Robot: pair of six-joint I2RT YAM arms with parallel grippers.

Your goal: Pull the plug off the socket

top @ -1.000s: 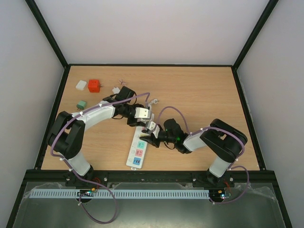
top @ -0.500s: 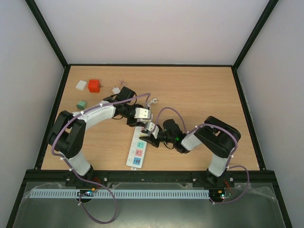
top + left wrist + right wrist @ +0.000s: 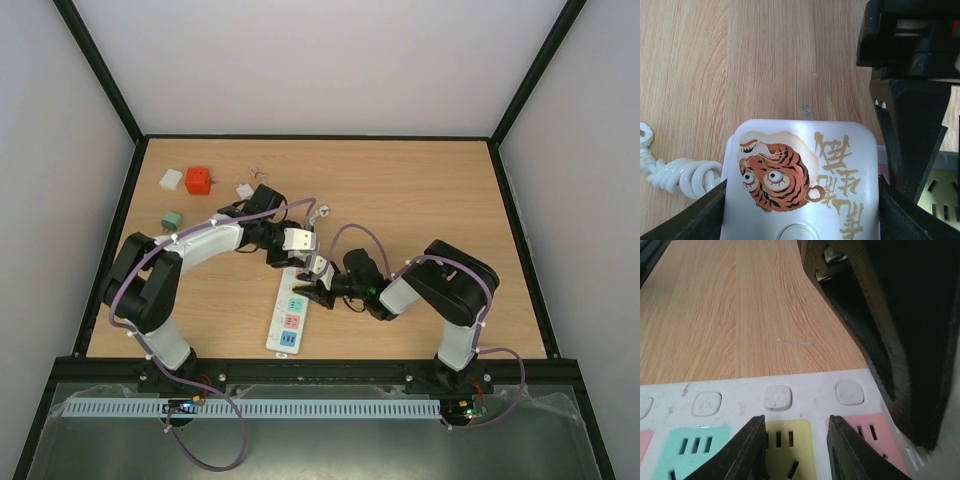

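My left gripper will let go of the white plug on the table (image 3: 218, 225) between the green block and the small white piece. The plug is now at the socket strip's end.
A long white strip is lying on the wooden table, with coloured outlets on its face. A white plug (image 3: 800, 180) with a tiger print sits at the strip's far end. My left gripper (image 3: 800, 212) is shut on its sides. I cannot tell whether its pins are still in the strip. My right gripper (image 3: 796, 440) stands on the strip (image 3: 740, 390) with its fingers apart, one on each side of the yellow outlet (image 3: 790, 442). Nothing is between them. From above, the right gripper (image 3: 318, 290) is just below the plug (image 3: 300, 240).
A coiled white cord (image 3: 680, 172) runs back from the strip's far end. At the table's far left lie a red cube (image 3: 198, 180), a white block (image 3: 171, 179), a green block (image 3: 172, 219) and a small white piece (image 3: 244, 190). Black frame rails border the table.
The right arm's elbow has swung a little to the left. Both grippers stay where they were on the strip and the plug.
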